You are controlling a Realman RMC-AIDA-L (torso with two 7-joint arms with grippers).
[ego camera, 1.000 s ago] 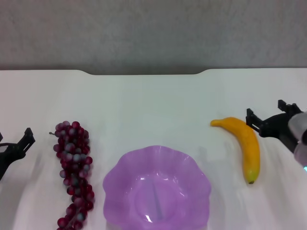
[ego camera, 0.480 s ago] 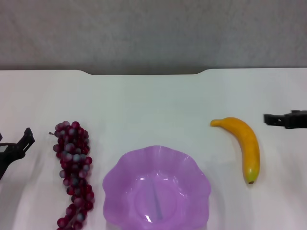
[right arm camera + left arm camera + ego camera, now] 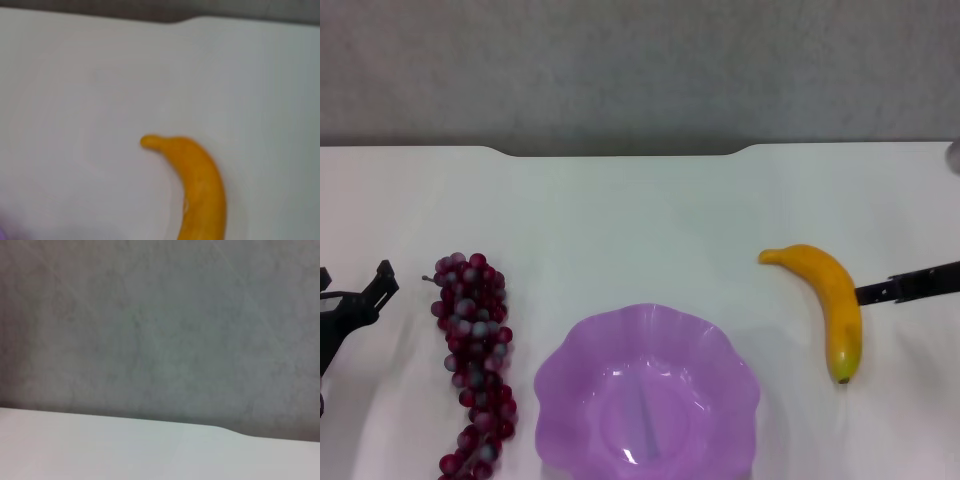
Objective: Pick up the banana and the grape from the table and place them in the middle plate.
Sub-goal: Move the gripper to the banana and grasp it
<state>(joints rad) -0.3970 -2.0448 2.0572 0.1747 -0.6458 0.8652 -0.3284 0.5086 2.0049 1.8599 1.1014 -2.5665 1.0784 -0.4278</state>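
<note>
My right gripper closes next on the banana's middle (image 3: 842,315), just past its bend, toward the blunt end away from the stem.
The banana (image 3: 828,298) lies on the white table (image 3: 640,220) to the right of the purple scalloped plate (image 3: 648,395). The plate is empty. The grape bunch (image 3: 472,350) lies to the left of the plate. My right gripper (image 3: 910,286) shows as a dark bar reaching in from the right edge, right beside the banana's middle. The right wrist view shows the banana (image 3: 200,185) close below. My left gripper (image 3: 355,280) is open and empty at the far left, a little apart from the grapes.
The table's notched far edge (image 3: 620,152) meets a grey wall; the left wrist view shows only that edge (image 3: 220,429) and the wall.
My right gripper came down beside the banana's middle. My left gripper shifted slightly. Banana, grapes and plate have not moved.
</note>
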